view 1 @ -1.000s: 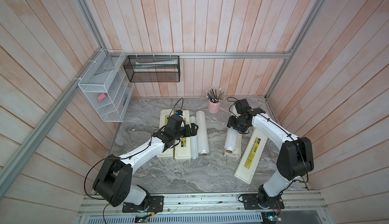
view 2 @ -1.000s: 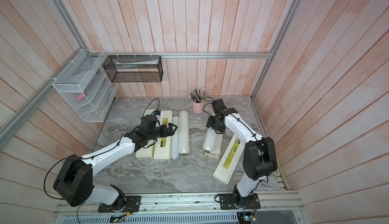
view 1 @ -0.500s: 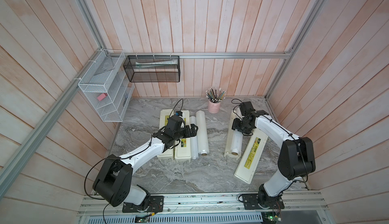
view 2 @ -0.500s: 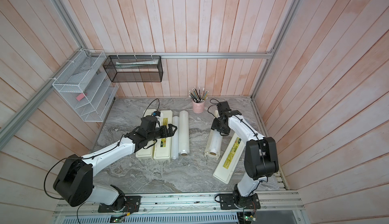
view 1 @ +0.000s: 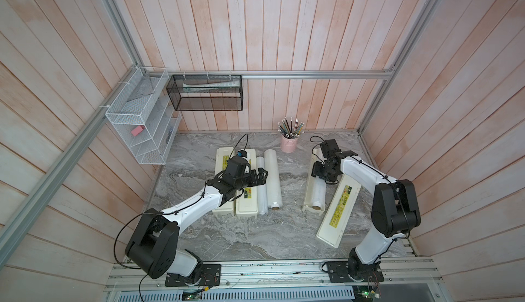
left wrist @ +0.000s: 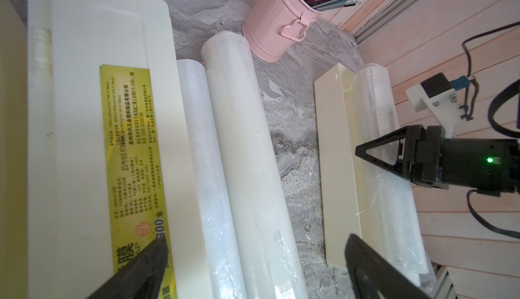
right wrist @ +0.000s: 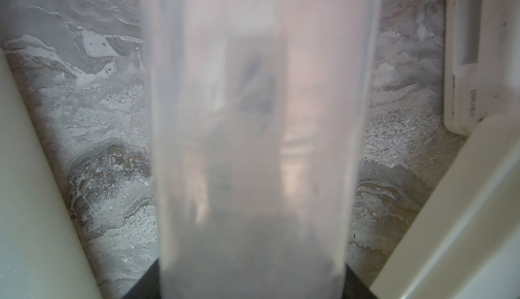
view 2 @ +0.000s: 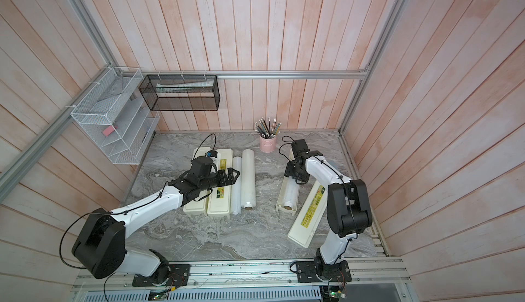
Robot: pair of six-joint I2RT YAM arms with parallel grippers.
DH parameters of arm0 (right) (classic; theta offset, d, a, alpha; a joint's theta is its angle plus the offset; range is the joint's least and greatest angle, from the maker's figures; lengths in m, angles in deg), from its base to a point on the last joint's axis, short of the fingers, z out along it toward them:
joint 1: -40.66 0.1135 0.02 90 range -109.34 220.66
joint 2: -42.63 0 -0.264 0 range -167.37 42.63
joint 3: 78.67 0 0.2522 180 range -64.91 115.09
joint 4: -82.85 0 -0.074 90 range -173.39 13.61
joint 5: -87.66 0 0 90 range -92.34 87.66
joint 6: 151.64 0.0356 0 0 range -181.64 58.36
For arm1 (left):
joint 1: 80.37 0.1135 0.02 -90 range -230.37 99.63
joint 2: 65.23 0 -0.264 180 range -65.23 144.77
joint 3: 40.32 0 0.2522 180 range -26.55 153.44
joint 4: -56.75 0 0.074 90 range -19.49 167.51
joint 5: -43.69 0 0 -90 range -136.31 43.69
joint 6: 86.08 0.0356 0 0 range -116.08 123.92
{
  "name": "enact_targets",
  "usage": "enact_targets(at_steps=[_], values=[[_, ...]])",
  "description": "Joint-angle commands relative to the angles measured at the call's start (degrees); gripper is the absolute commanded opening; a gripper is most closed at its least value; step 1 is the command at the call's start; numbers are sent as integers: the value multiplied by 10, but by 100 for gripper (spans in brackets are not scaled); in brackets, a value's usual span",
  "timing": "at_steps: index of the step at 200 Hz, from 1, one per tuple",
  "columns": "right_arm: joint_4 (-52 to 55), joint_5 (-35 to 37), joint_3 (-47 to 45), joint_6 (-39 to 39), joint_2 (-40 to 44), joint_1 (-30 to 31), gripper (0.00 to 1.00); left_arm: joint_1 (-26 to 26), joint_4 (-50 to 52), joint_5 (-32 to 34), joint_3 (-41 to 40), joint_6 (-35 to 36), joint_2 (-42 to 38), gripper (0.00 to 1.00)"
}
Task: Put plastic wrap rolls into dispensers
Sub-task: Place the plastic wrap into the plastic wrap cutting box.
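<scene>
Next, I release the third roll, now held above that tray, with my right gripper lengthwise inside the open dispenser's tray (view 1: 316,181), between the long sides of the tray.
Two closed cream dispensers (view 1: 223,189) (view 1: 246,198) lie side by side at centre-left. Beside them lie a thin plastic wrap roll (view 1: 261,189) (left wrist: 202,143) and a thicker roll (view 1: 273,178) (left wrist: 242,131). My left gripper (view 1: 260,175) (view 2: 231,174) (left wrist: 254,255) hovers open above the labelled dispenser (left wrist: 112,115) and these rolls, holding nothing. My right gripper (view 1: 324,172) (view 2: 295,172) (right wrist: 251,283) is shut on a third roll (view 1: 318,195) (view 2: 291,194) (right wrist: 259,115) lying lengthwise along the open dispenser's tray (view 1: 308,189) (left wrist: 334,157). I cannot tell whether the roll rests fully inside. The tray's lid (view 1: 339,215) (right wrist: 450,213) lies open at the right.
A pink cup of pencils (view 1: 289,143) (left wrist: 278,30) stands at the back, close to the rolls' far ends. A pale stapler-like object (right wrist: 472,58) lies beyond the lid. A white wire rack (view 1: 142,133) and a black mesh basket (view 1: 204,93) hang on the walls.
My right gripper has carried its roll rightward from a slanted pose across the tray's left edge to lie in line with the tray. The left arm has stayed put.
</scene>
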Motion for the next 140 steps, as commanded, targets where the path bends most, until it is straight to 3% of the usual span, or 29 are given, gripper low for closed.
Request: enact_targets(at_steps=[1,140], values=[[-34,15,19,-5,-5,-4,5,-2,-12,9,-6,0,-11,100],[-22,7,41,6,-2,-15,5,-5,-14,3,3,2,5,100]])
